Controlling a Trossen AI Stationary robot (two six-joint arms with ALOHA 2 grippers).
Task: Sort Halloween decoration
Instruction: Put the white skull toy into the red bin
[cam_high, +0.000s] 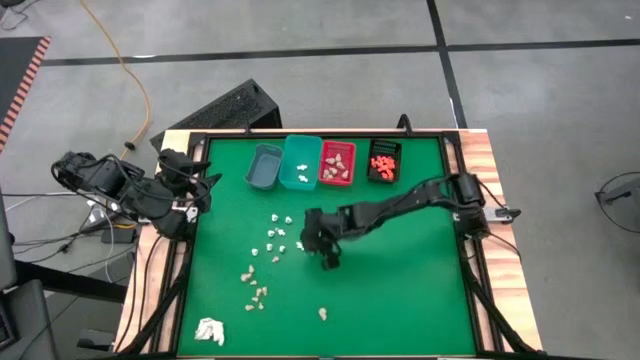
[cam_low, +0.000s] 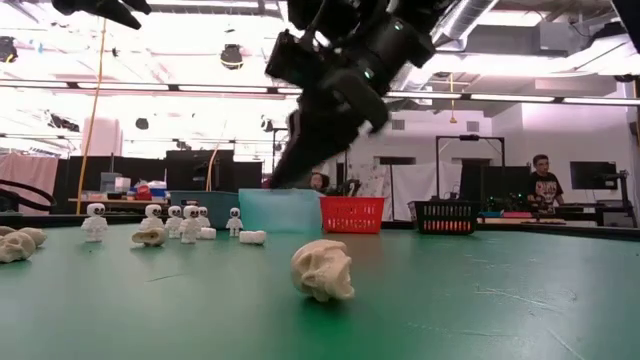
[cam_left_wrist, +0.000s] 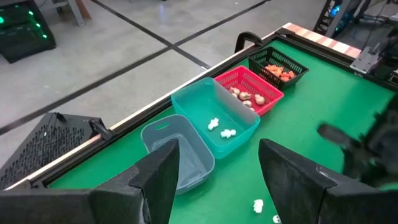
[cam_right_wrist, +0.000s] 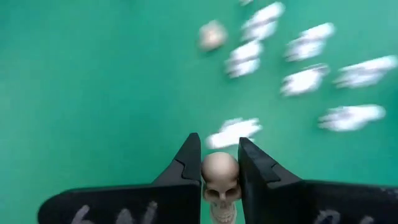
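The robot's right gripper will release the beige skull among the tan pieces in the red bin (cam_high: 335, 169). The skull is now at the green mat's middle.
Small Halloween pieces lie loose on the green mat: white skeletons (cam_high: 275, 235), tan pieces (cam_high: 256, 290) and one tan skull (cam_high: 323, 314), which shows near in the low view (cam_low: 323, 270). My right gripper (cam_high: 327, 258) reaches to the mat's middle and is shut on a beige skull piece (cam_right_wrist: 220, 177). My left gripper (cam_high: 205, 185) waits open and empty at the table's left edge and shows in its wrist view (cam_left_wrist: 217, 168). My right gripper pinches the beige skull's two sides (cam_right_wrist: 219, 169) between its two fingertips. The rounded crown sits between the fingertips and the jaw end points back toward the wrist. In the low view the fingers (cam_low: 290, 165) slant down and stand above the mat.
Four small bins stand in a row at the far edge: grey (cam_high: 264, 166), teal (cam_high: 300, 162) with white pieces, red (cam_high: 337, 163) with tan pieces, black (cam_high: 384, 161) with orange pieces. A white papery wad (cam_high: 210, 330) lies at the near left. The mat's right half is bare green.
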